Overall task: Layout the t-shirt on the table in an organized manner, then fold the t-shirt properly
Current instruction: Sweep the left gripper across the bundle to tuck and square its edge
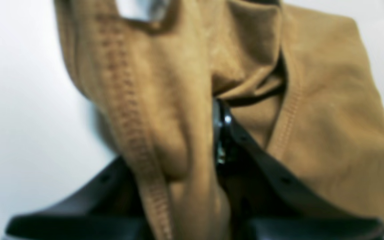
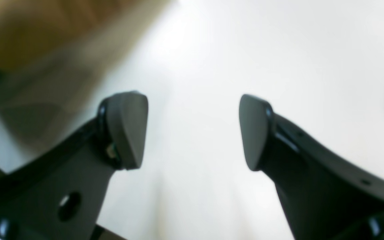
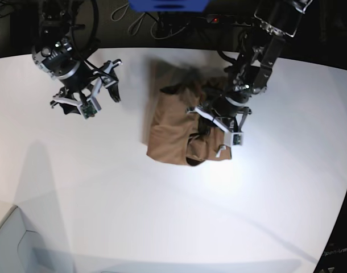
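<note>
My left gripper has the brown t-shirt. Next, I set it down on the bare table (image 3: 139, 112) between its heap and my right gripper.
The brown t-shirt (image 3: 170, 128) lies crumpled in a rough heap on the white table (image 3: 162, 216), toward its far middle. My left gripper (image 3: 207, 116) holds the heap's right side up, a little above the table. In the left wrist view its black fingers (image 1: 223, 126) are shut on a bunched fold of the t-shirt (image 1: 165, 110), with a stitched hem running down beside them. My right gripper (image 3: 112, 79) hovers over bare table left of the shirt, open and holding nothing. The right wrist view shows its two pads wide apart (image 2: 193, 130) and a blur of the t-shirt (image 2: 28, 30) at top left.
A blue object (image 3: 168, 4) and cables lie beyond the table's curved far edge. A pale grey box (image 3: 14, 244) sits at the near left corner. Dark floor borders the table on the right.
</note>
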### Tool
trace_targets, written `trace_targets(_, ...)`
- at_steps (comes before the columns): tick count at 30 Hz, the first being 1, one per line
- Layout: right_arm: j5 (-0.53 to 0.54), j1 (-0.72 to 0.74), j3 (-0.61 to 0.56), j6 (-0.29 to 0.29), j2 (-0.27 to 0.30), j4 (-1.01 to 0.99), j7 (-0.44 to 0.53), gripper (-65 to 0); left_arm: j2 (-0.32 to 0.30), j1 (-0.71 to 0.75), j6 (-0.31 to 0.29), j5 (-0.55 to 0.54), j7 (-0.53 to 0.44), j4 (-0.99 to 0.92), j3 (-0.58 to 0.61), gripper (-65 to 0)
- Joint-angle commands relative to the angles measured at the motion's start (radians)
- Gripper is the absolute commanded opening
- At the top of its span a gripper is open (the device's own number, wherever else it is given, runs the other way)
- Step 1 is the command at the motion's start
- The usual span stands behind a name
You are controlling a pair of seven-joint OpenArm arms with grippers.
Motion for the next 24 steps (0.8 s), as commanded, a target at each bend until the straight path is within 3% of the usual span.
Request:
trace_targets(1,0.015,0.006,0.015,0.003,0.002,0.017,0.024,-21.7,-0.004,-0.024,0.021,0.008,0.055,0.001,0.001,-65.0)
trace_targets(6,0.015,0.002,0.069,0.003,0.001,0.017,0.023,-21.7,-0.007,-0.218,0.02,0.009,0.194,-0.07,0.071,-64.8)
trace_targets(13,0.015,-0.002,0.123,0.003,0.001,0.016,0.02,-21.7,-0.071,-0.503,0.0,0.009,0.199,-0.122,0.542,-64.8)
trace_targets(19,0.015,-0.002,0.124,0.003,0.001,0.016,0.018,-21.7,-0.065,-0.612,-0.247,0.036,0.078,-0.129,0.869,-64.8)
trace_targets(21,0.015,-0.002,0.124,0.003,0.001,0.016,0.018,-21.7,-0.065,-0.613,-0.323,0.125,0.009,-0.129,0.915,-64.8)
trace_targets(24,0.013,-0.002,0.124,0.003,0.001,0.016,0.018,-21.7,-0.065,-0.601,-0.387,0.278,-0.025,-0.129,0.92,-64.8)
